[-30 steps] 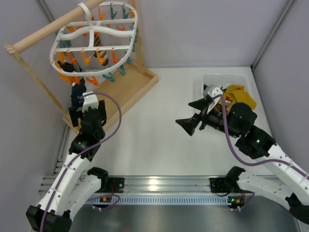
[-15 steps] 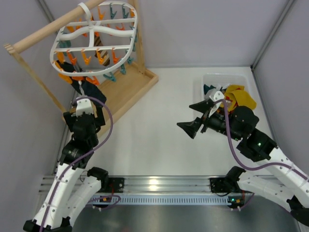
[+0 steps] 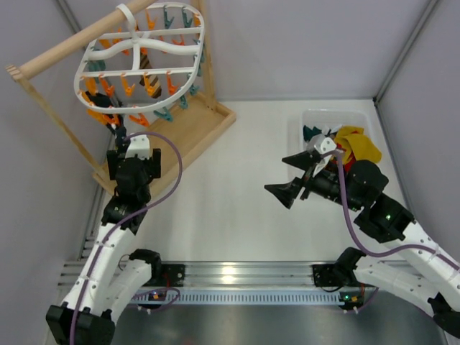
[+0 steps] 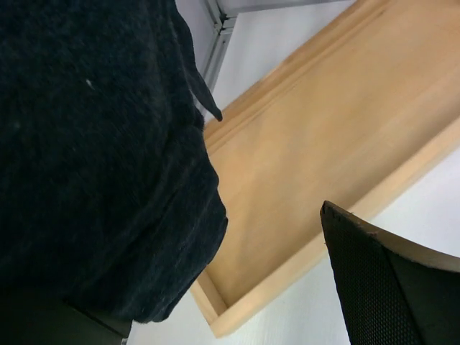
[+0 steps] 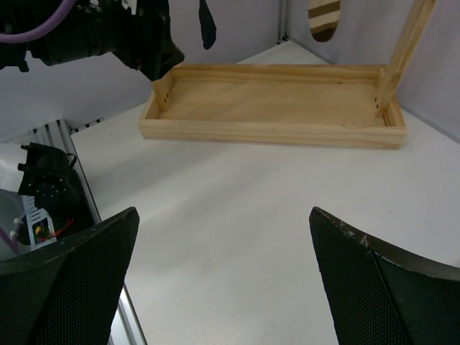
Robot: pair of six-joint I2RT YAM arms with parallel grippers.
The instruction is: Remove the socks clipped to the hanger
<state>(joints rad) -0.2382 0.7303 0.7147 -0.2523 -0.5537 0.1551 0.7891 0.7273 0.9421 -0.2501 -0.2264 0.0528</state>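
The black sock lies off to one side of my left gripper's open fingers, so I should move toward it and close on the sock's lower end (image 4: 169,277).
The white oval hanger (image 3: 140,61) hangs from a wooden rod, with orange and teal clips. A brown-and-cream striped sock (image 5: 323,18) hangs under it. A black sock (image 4: 93,144) hangs from the hanger's near-left end and also shows in the right wrist view (image 5: 207,25). My left gripper (image 3: 120,140) is raised just under that end. It is open, with the black sock against its left side and hiding that finger. Its right finger (image 4: 388,287) stands apart from the sock. My right gripper (image 3: 282,175) is open and empty above the white table (image 5: 223,215).
A white bin (image 3: 309,118) at the back right holds yellow, red and teal socks (image 3: 356,144). The wooden stand's tray base (image 3: 194,129) lies below the hanger, and its rod (image 3: 65,57) slants toward the back right. Grey walls close in on both sides.
My left gripper shifted slightly and sank a little, close to the black sock under the hanger. My right gripper drifted slightly toward the near edge, still open.
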